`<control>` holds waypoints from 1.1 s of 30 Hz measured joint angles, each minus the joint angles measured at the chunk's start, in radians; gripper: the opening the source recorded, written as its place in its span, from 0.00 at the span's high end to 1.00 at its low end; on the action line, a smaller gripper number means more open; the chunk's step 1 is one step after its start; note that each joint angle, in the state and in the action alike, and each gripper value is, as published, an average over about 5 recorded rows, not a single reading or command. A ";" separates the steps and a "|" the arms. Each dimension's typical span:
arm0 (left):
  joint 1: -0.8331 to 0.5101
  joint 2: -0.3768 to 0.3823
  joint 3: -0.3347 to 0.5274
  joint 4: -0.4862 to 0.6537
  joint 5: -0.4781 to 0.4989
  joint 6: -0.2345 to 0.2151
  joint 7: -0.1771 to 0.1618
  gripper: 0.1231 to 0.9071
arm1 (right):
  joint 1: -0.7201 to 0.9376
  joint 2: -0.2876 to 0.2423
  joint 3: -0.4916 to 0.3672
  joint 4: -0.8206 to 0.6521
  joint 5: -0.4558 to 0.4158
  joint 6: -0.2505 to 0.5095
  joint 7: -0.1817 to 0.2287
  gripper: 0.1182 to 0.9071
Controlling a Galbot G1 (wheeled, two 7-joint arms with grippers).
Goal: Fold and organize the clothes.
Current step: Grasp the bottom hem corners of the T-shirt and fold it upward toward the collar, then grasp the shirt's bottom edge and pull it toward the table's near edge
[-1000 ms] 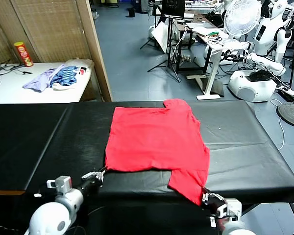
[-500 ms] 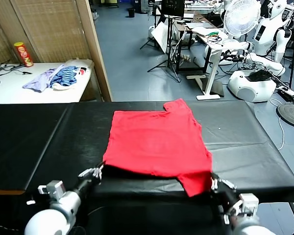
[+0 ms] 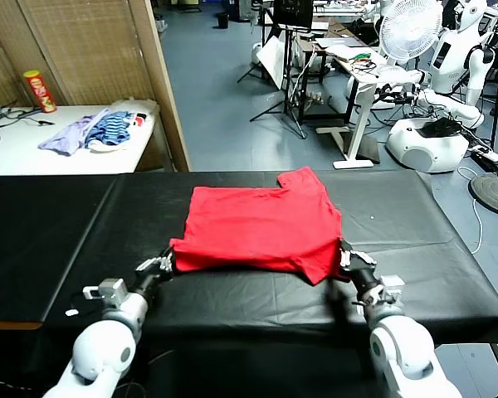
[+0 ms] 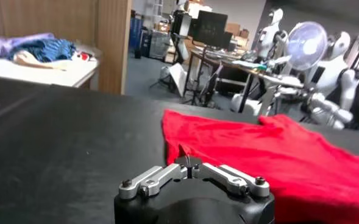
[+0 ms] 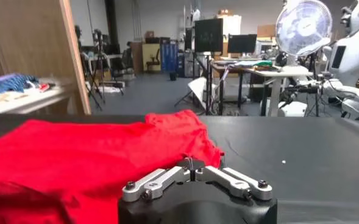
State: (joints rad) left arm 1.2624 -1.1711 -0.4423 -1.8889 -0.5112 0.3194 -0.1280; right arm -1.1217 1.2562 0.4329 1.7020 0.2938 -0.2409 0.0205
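Observation:
Next, my left gripper lays the T-shirt's corner down, takes the fold [image 3: 189,262] and pulls it flat toward me, since the T-shirt's near edge lies doubled back over the rest.
The clothes are one bright red T-shirt [image 3: 261,224] lying on the black table [image 3: 415,240], with its near edge lifted and doubled back over the rest. My left gripper [image 3: 168,262] is shut on the shirt's near left corner, seen as a pinched red tip in the left wrist view [image 4: 189,162]. My right gripper [image 3: 343,254] is shut on the near right part of the shirt, by the sleeve; its own view shows red cloth [image 5: 75,152] caught at the closed tips [image 5: 191,163]. The far sleeve lies flat near the table's back edge.
A white side table [image 3: 17,153] at the back left holds a pale purple and a blue-striped garment [image 3: 100,131] and a red can [image 3: 40,91]. A wooden partition [image 3: 162,83] stands beside it. Desks, a fan [image 3: 411,29] and other robots [image 3: 427,124] fill the floor behind.
Both grippers have moved from the table's near edge toward the far side, lifting the shirt's near side edge and the hanging right sleeve up and over the shirt.

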 joint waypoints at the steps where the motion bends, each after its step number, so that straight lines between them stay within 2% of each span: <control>1: -0.011 -0.001 0.003 0.013 0.009 -0.001 0.000 1.00 | 0.009 -0.001 -0.004 -0.013 -0.001 0.008 -0.004 1.00; 7: -0.066 -0.002 0.027 0.077 0.057 -0.006 0.000 1.00 | 0.036 -0.017 -0.014 -0.046 0.015 0.000 -0.045 0.97; 10: -0.088 -0.001 0.037 0.098 0.069 0.000 0.000 0.95 | 0.019 -0.032 -0.005 -0.022 0.036 -0.035 -0.055 0.84; 14: -0.102 0.002 0.042 0.105 0.075 0.012 0.001 0.71 | -0.034 -0.059 0.013 0.049 0.063 -0.067 -0.053 0.56; 18: -0.093 0.012 0.038 0.095 0.072 0.015 0.006 0.41 | -0.101 -0.087 0.033 0.127 0.070 -0.075 -0.051 0.28; 21: -0.074 0.018 0.035 0.084 0.067 0.019 0.015 0.24 | -0.147 -0.098 0.045 0.168 0.062 -0.072 -0.051 0.16; 24: -0.049 0.021 0.036 0.068 0.042 0.035 0.022 0.16 | -0.188 -0.096 0.052 0.193 0.049 -0.065 -0.051 0.14; 28: -0.015 0.027 0.036 0.045 -0.021 0.063 0.027 0.14 | -0.232 -0.084 0.055 0.204 0.035 -0.061 -0.049 0.16; 33: 0.003 0.031 0.031 0.044 -0.058 0.075 0.037 0.14 | -0.263 -0.067 0.055 0.197 0.032 -0.059 -0.046 0.30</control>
State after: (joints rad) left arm 1.2654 -1.1404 -0.4118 -1.8445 -0.5691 0.3944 -0.0914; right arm -1.3843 1.1894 0.4883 1.8991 0.3256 -0.3000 -0.0251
